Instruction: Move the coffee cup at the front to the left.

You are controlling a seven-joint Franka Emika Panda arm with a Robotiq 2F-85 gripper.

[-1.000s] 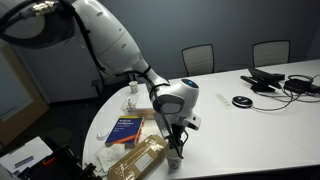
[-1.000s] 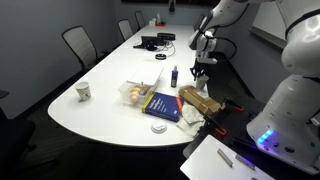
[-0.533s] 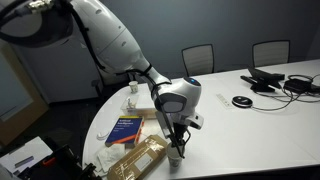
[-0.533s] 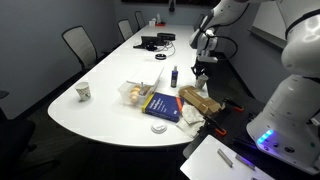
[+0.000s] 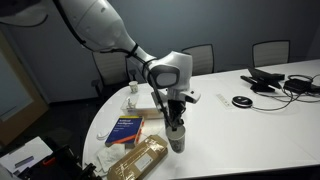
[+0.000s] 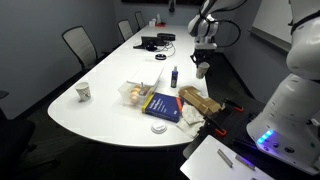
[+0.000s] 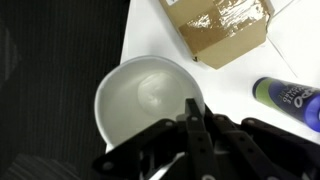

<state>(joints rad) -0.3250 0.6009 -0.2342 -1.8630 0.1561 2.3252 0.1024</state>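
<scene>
Next, I release the coffee cup, now hanging near the table edge, from my gripper on the white table [image 5: 110, 122] next to the blue book's far corner.
The coffee cup [image 5: 177, 139] is a pale paper cup with a wide round rim. It hangs from my gripper [image 5: 175, 120] near the table edge, just beside the brown box. My gripper is shut on the cup's rim, one finger inside and one outside. In the wrist view the cup [image 7: 143, 100] is seen from above, empty, with the fingers [image 7: 192, 108] pinched on its right rim. It also shows in an exterior view [image 6: 201, 70] below the gripper [image 6: 201, 58].
A brown box [image 5: 140, 160] and a blue book [image 5: 125, 130] lie beside the cup. A slim dark bottle [image 6: 173, 75], a clear plastic tub [image 6: 133, 93] and another paper cup [image 6: 84, 92] stand on the white table [image 6: 110, 110]. Cables and devices [image 5: 272, 82] lie further along, with chairs behind.
The arm has risen and straightened, and the cup has come up a little with the gripper. The grip on the rim has just closed.
</scene>
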